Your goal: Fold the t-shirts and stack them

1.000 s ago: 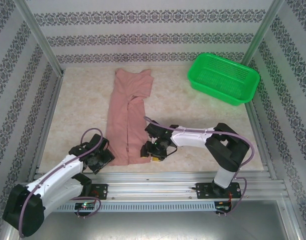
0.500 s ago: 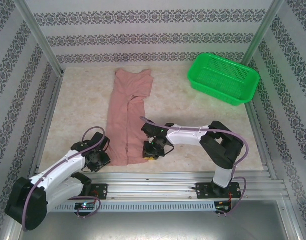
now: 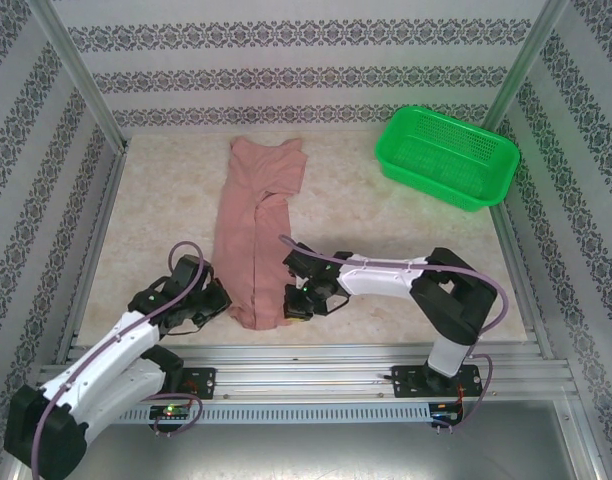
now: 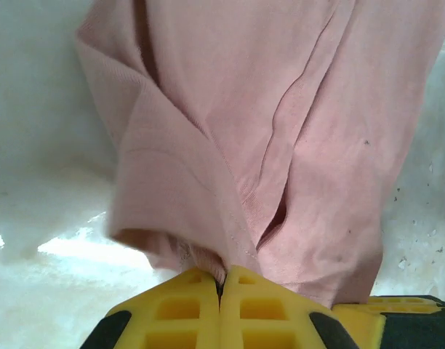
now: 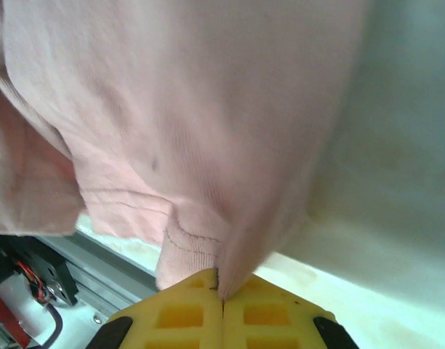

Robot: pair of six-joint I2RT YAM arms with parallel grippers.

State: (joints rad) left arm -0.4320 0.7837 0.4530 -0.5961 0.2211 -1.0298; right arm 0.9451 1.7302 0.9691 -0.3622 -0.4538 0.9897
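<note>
The near hem folds over in my left gripper, so that gripper should lay the hem flat and take its corner [image 4: 123,231] before folding the t-shirt up.
The salmon-pink t-shirt [image 3: 254,225] lies as a long narrow strip down the table, folded in along its length, its chest print hidden. At its near left corner my left gripper [image 3: 218,300] is shut on the hem, and pink cloth [image 4: 230,145] bunches out of its yellow fingers [image 4: 186,305]. My right gripper [image 3: 294,305] is shut on the near right corner of the t-shirt [image 5: 193,109], the hem pinched between its yellow fingers [image 5: 262,313]. The near hem is lifted a little off the table between the two grippers.
A green mesh basket [image 3: 446,157] stands at the back right, nothing in it. The metal rail [image 3: 316,355] runs along the near edge just behind both grippers. Patterned walls close in the left, right and back sides.
Both grippers have closed in on the shirt's near corners and taken hold of the hem. The near edge has drawn in and lifted slightly.
</note>
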